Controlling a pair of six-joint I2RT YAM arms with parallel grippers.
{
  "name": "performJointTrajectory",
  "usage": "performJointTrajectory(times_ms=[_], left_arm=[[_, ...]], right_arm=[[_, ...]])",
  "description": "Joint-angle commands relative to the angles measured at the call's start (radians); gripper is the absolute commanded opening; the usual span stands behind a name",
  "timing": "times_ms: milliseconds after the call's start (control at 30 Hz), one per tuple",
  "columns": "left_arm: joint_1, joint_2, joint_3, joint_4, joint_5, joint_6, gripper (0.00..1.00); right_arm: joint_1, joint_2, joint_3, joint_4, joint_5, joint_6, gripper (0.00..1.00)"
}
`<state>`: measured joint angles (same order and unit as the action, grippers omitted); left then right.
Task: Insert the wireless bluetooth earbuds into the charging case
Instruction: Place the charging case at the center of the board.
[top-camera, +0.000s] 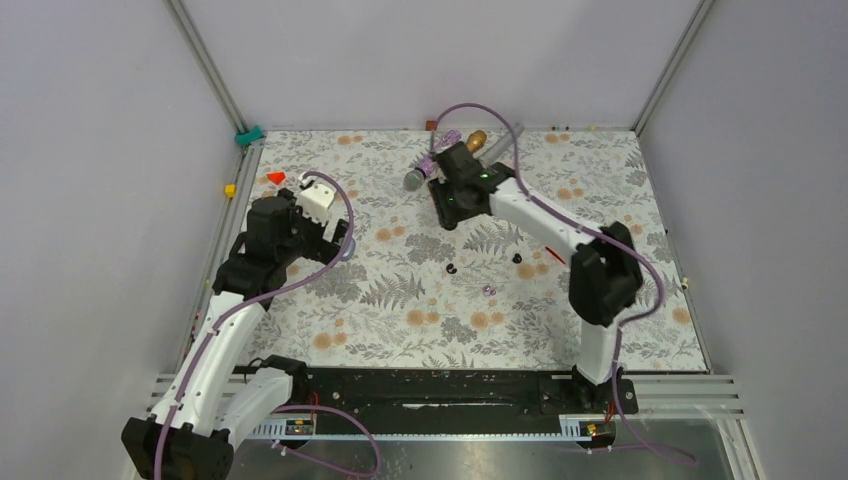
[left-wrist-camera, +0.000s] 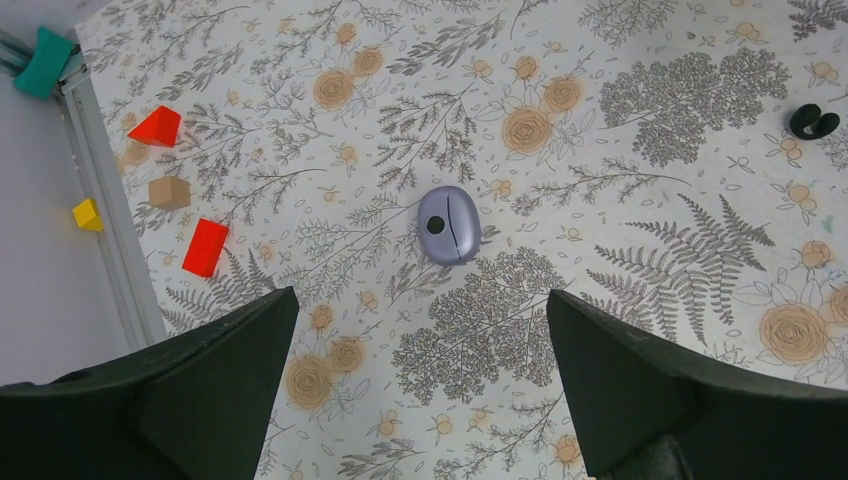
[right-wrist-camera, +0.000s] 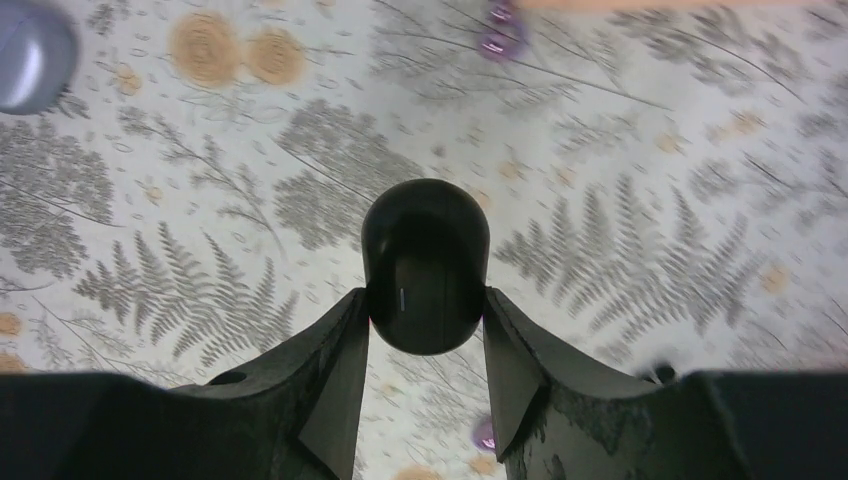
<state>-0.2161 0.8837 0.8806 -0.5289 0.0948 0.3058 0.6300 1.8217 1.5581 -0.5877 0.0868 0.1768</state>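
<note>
The black oval charging case will go down from my right gripper to rest beside the orange flowers near the lavender case (top-camera: 405, 245) (right-wrist-camera: 296, 148).
My right gripper (right-wrist-camera: 425, 300) is shut on a black oval charging case (right-wrist-camera: 425, 265), one finger on each side, held above the mat near the back middle (top-camera: 447, 212). One purple earbud (right-wrist-camera: 500, 40) lies ahead of it, and another purple one (right-wrist-camera: 484, 432) shows under the right finger. In the top view, two black earbuds (top-camera: 452, 268) (top-camera: 517, 258) and a purple one (top-camera: 487, 290) lie mid-table. My left gripper (left-wrist-camera: 420, 300) hangs wide open and empty over the mat. A closed lavender case (left-wrist-camera: 448, 225) lies just beyond its fingertips, and a black earbud (left-wrist-camera: 812, 122) lies far right.
Two microphones, one grey-headed (top-camera: 415, 178) and one gold-headed (top-camera: 476, 140), lie behind the right gripper. Red blocks (left-wrist-camera: 157, 127) (left-wrist-camera: 205, 247), a tan cube (left-wrist-camera: 169, 192), a yellow block (left-wrist-camera: 87, 214) and a teal clamp (left-wrist-camera: 45, 62) sit by the left wall.
</note>
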Motion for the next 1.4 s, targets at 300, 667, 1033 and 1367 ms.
performJointTrajectory(times_ms=[300,667,1033,1367], left_arm=[[0.011,-0.048,-0.026,0.126,-0.082,-0.024,0.99],[0.011,-0.048,-0.030,0.131,-0.076,-0.023,0.98],[0.011,-0.058,-0.032,0.131,-0.070,-0.023,0.99],[0.011,-0.047,-0.032,0.129,-0.066,-0.024,0.99]], right_arm=[[0.139,0.486,0.554,-0.182,0.000,0.028,0.40],[0.179,0.561,0.587,-0.207,-0.001,0.032,0.44],[0.199,0.615,0.621,-0.239,-0.003,0.039,0.52],[0.192,0.535,0.641,-0.261,-0.179,-0.029,0.81]])
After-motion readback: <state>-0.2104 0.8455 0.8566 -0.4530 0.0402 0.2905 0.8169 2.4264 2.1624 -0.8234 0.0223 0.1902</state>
